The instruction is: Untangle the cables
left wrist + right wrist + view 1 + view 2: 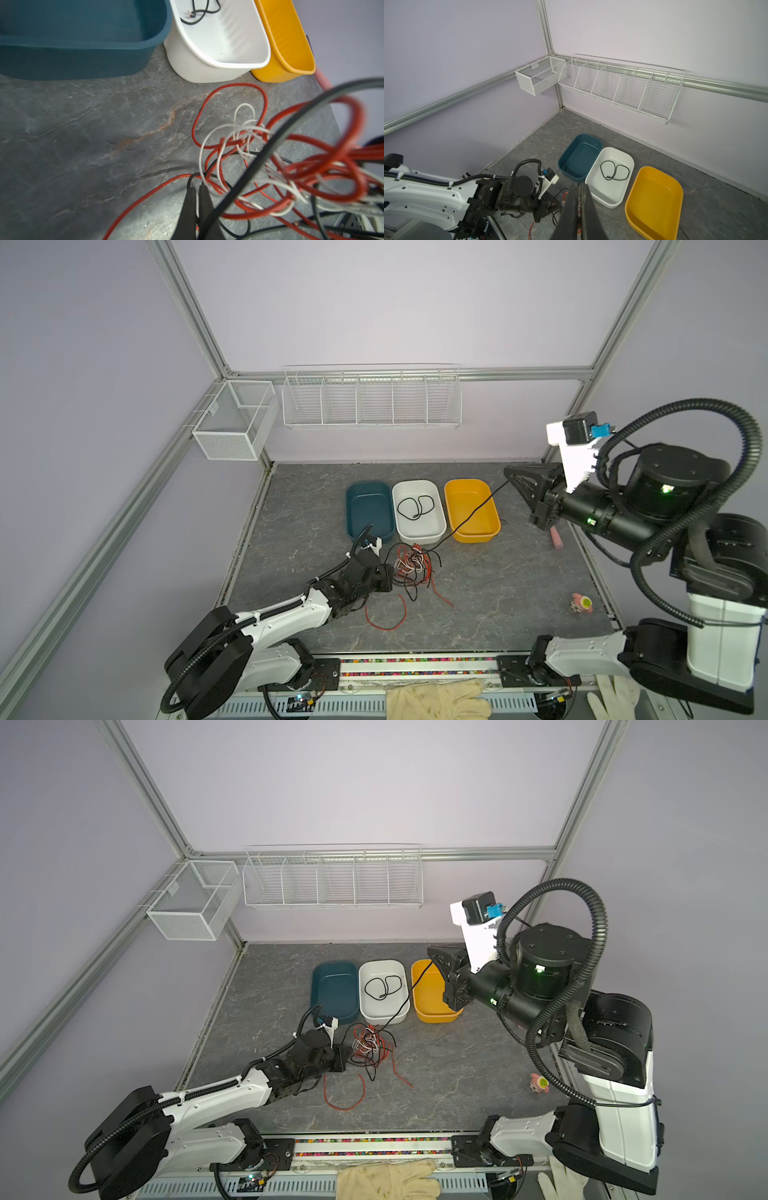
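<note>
The black cable runs tight from my right gripper into the tangle, so next my right gripper moves down, opens and grabs the black cable (432,548) next to the tangle.
A tangle of thin red, white and black cables (413,566) (370,1046) (270,155) lies in the middle of the table, in front of three trays. My left gripper (391,571) (343,1052) (196,188) sits low at the tangle's left edge, shut, with a black cable loop (191,176) pinched at its tips. My right gripper (508,477) (431,952) (580,185) is raised at the back right, shut on a taut black cable (469,514) that runs down into the tangle. Another black cable (415,508) lies coiled in the white tray (419,482).
A blue tray (348,506) and a yellow tray (469,539) flank the white one. A loose red cable (386,618) curls in front of the tangle. A pink object (556,537) and a small toy (582,602) lie at right. Gloves (436,699) rest on the front rail.
</note>
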{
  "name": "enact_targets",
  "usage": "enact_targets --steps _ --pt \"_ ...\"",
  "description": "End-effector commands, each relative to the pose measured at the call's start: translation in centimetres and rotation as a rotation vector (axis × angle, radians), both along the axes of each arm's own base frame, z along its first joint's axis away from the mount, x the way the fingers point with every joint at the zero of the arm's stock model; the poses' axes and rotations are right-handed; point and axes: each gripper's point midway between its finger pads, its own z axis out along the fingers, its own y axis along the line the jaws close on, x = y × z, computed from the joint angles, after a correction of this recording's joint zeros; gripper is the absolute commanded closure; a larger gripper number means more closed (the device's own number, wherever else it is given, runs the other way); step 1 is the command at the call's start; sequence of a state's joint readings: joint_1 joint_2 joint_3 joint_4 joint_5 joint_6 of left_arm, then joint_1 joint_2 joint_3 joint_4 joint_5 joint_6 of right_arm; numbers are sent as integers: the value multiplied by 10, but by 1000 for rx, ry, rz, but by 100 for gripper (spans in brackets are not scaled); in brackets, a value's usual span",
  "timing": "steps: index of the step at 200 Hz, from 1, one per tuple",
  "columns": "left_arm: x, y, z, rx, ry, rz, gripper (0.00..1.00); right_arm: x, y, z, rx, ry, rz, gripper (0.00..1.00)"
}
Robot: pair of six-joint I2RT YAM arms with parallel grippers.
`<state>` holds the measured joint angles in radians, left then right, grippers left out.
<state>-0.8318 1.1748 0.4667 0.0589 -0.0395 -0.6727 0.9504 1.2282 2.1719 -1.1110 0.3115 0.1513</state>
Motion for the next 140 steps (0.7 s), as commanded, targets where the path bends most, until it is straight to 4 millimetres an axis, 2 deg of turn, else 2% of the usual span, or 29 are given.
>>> enact_targets --steps 1,40,80,119,130,140 --pt "-1 9 8 2 -22 20 100 8 -2 -20 4 9 -47 93" --pt "-3 4 33 -49 -39 -1 100 10 17 -96 -24 146 -13 93" --pt "-7 4 55 -69 -55 -21 100 13 25 -174 -55 290 -18 93" --pt "-11 9 74 -73 -67 -25 100 16 38 -238 -74 410 -6 93" --pt "-12 8 81 -83 -71 -27 100 18 41 -251 -84 434 -10 90" --pt "-12 6 88 -96 -76 -34 100 19 46 -265 -93 460 -5 82"
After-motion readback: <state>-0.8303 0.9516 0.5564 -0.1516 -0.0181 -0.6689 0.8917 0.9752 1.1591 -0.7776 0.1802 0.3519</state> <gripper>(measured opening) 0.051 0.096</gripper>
